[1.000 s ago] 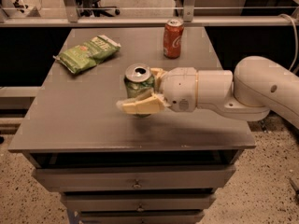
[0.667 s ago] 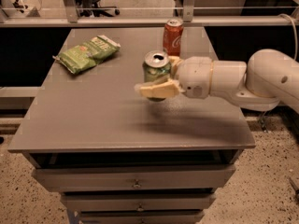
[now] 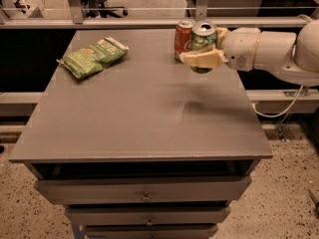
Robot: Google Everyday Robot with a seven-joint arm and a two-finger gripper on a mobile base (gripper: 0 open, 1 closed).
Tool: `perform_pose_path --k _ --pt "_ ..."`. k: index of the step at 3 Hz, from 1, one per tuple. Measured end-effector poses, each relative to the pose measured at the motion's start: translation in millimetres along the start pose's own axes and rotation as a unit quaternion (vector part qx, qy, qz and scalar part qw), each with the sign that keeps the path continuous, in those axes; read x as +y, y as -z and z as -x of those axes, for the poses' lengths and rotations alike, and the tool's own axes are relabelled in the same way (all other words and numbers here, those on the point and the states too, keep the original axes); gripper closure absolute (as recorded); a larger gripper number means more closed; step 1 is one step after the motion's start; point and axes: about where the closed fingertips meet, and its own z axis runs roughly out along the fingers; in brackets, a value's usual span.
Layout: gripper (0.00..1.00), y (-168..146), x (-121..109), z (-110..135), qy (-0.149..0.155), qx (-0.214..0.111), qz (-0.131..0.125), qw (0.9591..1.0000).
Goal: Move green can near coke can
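Note:
My gripper will let go of the green can, now lifted above the table, on the grey table (image 3: 203,62), right up against the coke can, on my arm's side.
The green can (image 3: 203,40) with a silver top is held upright in my gripper (image 3: 205,58), lifted above the grey table (image 3: 134,108) near its far right edge. The gripper's pale fingers (image 3: 202,59) are shut around the can's lower half; my white arm (image 3: 264,49) reaches in from the right. The coke can (image 3: 182,39), red-orange with white lettering, stands upright on the table just left of and behind the green can, almost touching it in the view and partly overlapped by it.
A flat green chip bag (image 3: 93,57) lies at the table's far left. Drawers (image 3: 144,195) sit below the table front. A railing (image 3: 149,23) runs behind the table. A cable (image 3: 284,108) hangs at the right.
My gripper has carried the green can from the table's middle to the far right, next to the coke can. The coke can and chip bag have not moved.

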Motion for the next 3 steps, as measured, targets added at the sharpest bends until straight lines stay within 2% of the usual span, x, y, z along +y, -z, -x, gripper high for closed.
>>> perform_pose_path --k 1,2,3 --pt "1.00 14.8 -55.8 -9.4 -0.002 0.010 -0.041 0.9991" --pt "1.00 13.5 -83.6 -23.7 -0.014 -0.004 -0.060 0.9981" --pt "1.00 -0.5 -98.9 -39.9 -0.029 -0.018 -0.063 0.9974"
